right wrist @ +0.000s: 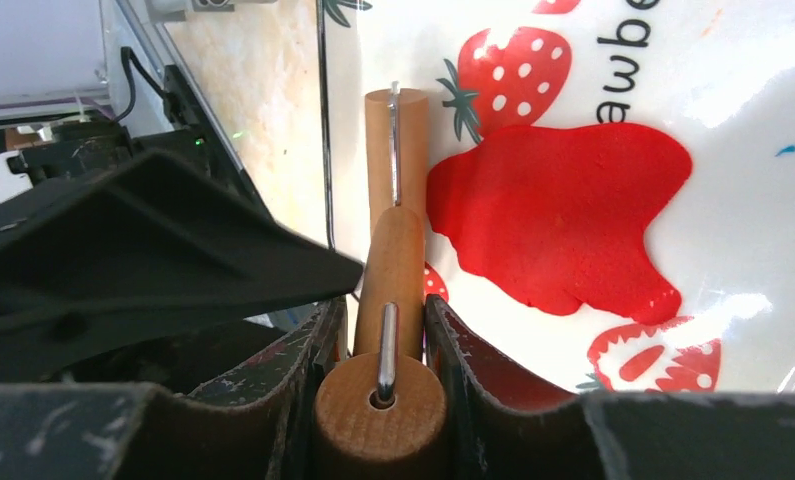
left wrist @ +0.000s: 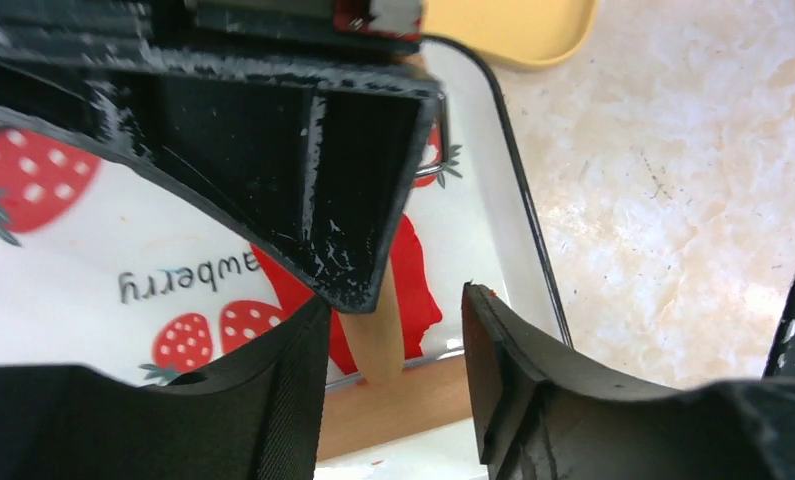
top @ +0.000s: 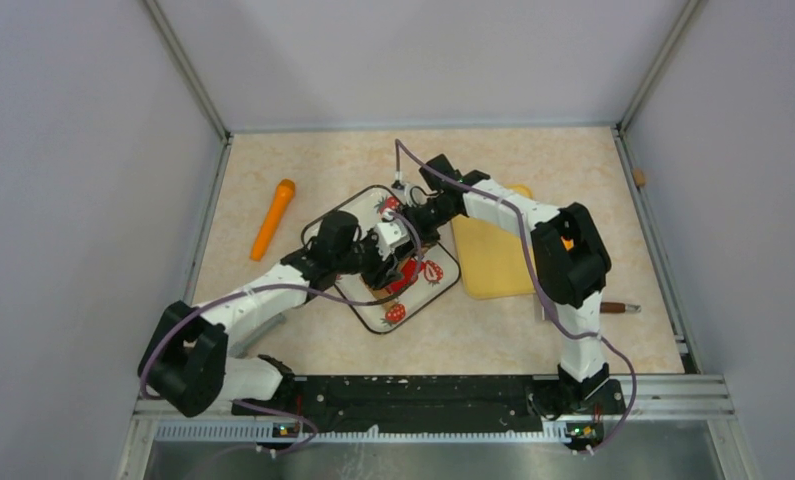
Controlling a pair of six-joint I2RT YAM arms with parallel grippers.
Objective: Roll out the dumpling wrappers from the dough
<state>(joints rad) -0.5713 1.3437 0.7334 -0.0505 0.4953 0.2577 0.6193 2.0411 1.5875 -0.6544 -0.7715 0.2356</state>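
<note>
There is a gap beside the roller's handle, so the robot's left gripper should center on and close on the handle's near end (left wrist: pixel 379 356) before both grippers roll the dough.
The dough (right wrist: pixel 563 210) is a flattened, irregular red blob on a strawberry-printed mat (right wrist: pixel 753 200). It shows as a red patch (top: pixel 405 278) under both grippers at the table's middle. My right gripper (right wrist: pixel 385 330) is shut on the handle of a wooden roller (right wrist: pixel 393 260) that lies along the dough's left edge. My left gripper (left wrist: pixel 393 365) is open, its fingers either side of the roller's handle (left wrist: pixel 378 335), with a gap on the right. The dough (left wrist: pixel 415 270) lies just beyond it. No dumpling wrappers are in view.
A yellow tray (top: pixel 493 260) lies right of the mat (top: pixel 413 302). An orange carrot-shaped object (top: pixel 273 218) lies to the left, and a brown-handled tool (top: pixel 613 308) by the right arm. Metal frame posts and grey walls bound the table.
</note>
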